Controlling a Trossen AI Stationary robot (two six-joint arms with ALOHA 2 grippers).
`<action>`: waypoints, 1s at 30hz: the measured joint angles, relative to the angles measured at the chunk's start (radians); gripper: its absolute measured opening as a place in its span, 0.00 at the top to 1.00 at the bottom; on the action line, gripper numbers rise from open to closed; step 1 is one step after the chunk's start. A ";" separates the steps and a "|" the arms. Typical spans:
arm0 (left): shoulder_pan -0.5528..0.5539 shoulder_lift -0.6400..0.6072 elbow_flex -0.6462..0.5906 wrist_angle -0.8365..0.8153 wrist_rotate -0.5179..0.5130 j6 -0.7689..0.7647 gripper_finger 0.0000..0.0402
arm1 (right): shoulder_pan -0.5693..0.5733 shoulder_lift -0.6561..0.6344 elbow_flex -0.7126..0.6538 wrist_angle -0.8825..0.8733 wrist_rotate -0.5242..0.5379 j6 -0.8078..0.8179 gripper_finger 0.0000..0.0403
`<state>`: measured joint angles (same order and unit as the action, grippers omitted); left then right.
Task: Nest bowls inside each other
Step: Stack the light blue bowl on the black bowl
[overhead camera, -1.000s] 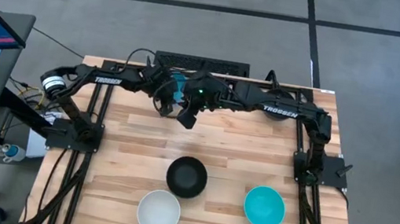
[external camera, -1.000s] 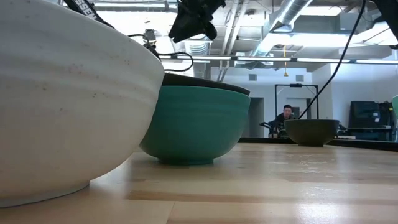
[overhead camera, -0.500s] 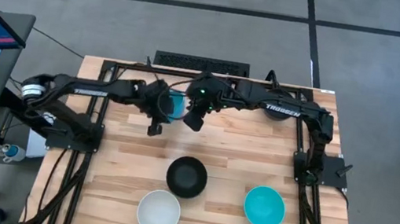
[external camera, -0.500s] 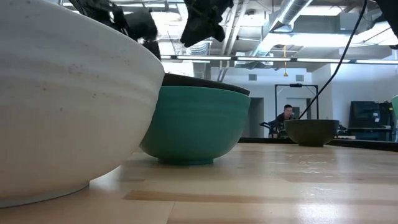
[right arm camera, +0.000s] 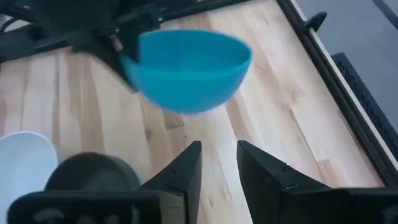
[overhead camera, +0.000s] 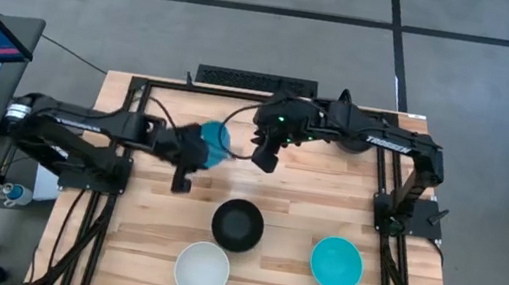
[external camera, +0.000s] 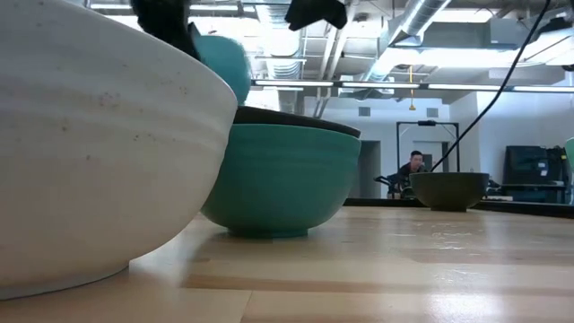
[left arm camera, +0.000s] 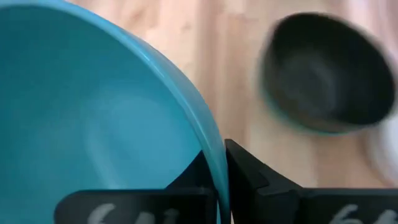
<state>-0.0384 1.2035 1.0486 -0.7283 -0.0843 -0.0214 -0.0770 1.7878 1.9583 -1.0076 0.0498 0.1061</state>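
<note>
Next, my left gripper releases the bright cyan bowl inside the black bowl [overhead camera: 238, 224] [left arm camera: 329, 74], behind the white bowl.
My left gripper [overhead camera: 195, 149] is shut on a bright cyan bowl [overhead camera: 215, 142] and holds it in the air over the table's middle, left of my right gripper [overhead camera: 266, 151]. The right gripper [right arm camera: 217, 163] is open and touches nothing; the cyan bowl [right arm camera: 186, 68] hangs ahead of it. A black bowl [overhead camera: 237, 223] sits nested in the dark teal bowl [external camera: 282, 179], which stands on its base. Nearer the front edge stand the white bowl [overhead camera: 202, 268] and a second cyan bowl [overhead camera: 336, 263]. My left gripper pinches the cyan bowl's rim [left arm camera: 214, 163], one finger [left arm camera: 194, 177] inside the bowl and the other finger [left arm camera: 252, 174] outside its wall. The bowl [external camera: 221, 63] is lifted clear of the table, higher than the nested pair.
A dark bowl [external camera: 448, 190] shows far off in the low view. Black frame rails [overhead camera: 123, 143] run along the table's left, right and far sides. Bare wood [overhead camera: 317, 197] lies between the arms and the bowls. A person [external camera: 413, 166] sits in the room behind.
My left gripper has carried the cyan bowl from near the table's far edge toward the near edge and slightly left, bringing it into the low view. My right gripper, which was at the bowl a second ago, has drawn away toward the right.
</note>
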 joint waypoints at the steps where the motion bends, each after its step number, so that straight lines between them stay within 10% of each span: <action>1: -0.028 0.021 0.035 -0.013 0.000 -0.016 1.00 | 0.008 -0.001 0.000 -0.006 0.000 0.000 0.69; 8: -0.146 0.169 0.234 0.025 0.007 -0.071 1.00 | 0.080 -0.013 -0.079 0.044 -0.020 0.016 0.69; 22: -0.245 0.268 0.295 0.131 0.034 -0.235 1.00 | 0.212 -0.539 -0.994 0.852 -0.066 0.244 0.69; 30: -0.271 0.488 0.526 0.024 0.050 -0.276 1.00 | 0.261 -0.721 -1.192 0.872 -0.048 0.298 0.69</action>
<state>-0.3089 1.6915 1.5741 -0.7047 -0.0347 -0.2970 0.1844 1.0673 0.7659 -0.1354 0.0013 0.4046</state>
